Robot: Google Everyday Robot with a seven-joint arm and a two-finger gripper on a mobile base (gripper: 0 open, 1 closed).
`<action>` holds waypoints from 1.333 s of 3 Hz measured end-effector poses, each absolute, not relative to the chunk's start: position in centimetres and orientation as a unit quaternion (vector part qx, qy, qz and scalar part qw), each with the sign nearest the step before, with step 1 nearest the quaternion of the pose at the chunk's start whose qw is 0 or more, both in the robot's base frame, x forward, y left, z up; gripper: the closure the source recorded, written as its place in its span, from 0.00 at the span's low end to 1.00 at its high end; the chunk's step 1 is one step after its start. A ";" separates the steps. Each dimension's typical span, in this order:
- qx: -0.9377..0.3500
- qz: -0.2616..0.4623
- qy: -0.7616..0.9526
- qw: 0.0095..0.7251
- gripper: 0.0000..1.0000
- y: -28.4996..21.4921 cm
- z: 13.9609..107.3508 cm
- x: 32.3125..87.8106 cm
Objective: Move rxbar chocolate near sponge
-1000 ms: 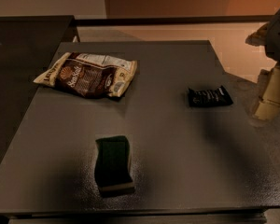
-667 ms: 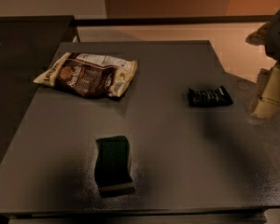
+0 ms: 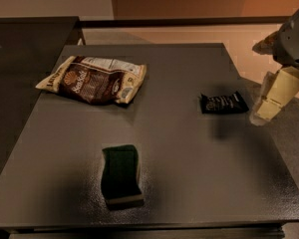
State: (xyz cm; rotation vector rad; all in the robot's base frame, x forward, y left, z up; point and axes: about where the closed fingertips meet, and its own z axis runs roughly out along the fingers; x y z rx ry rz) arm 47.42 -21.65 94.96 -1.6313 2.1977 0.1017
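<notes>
Next, my gripper will go to the middle of the rxbar chocolate [image 3: 224, 103] and close there, so the bar can travel to the sponge.
The rxbar chocolate [image 3: 223, 102], a small flat black wrapper with white lettering, lies on the dark table [image 3: 189, 173] at the right. The sponge [image 3: 121, 174], dark green on top with a pale base, stands near the table's front, left of centre and well apart from the bar. My gripper [image 3: 269, 103] hangs at the right edge of the view, just right of the bar and above the table's right edge. It holds nothing. Two pale fingers show, spread apart.
A large brown-and-cream chip bag [image 3: 93, 78] lies at the back left of the table. A second dark surface [image 3: 25, 49] adjoins on the left. An orange-lit floor and wall lie behind.
The gripper has shifted slightly left and down toward the bar. The bar, the sponge and the chip bag have not moved.
</notes>
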 end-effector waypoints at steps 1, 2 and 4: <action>-0.580 0.064 0.783 0.214 0.00 -22.0 93.9 49.0; -0.587 0.083 0.773 0.225 0.00 -22.0 93.1 50.0; -0.593 0.108 0.766 0.223 0.00 -21.9 89.8 51.3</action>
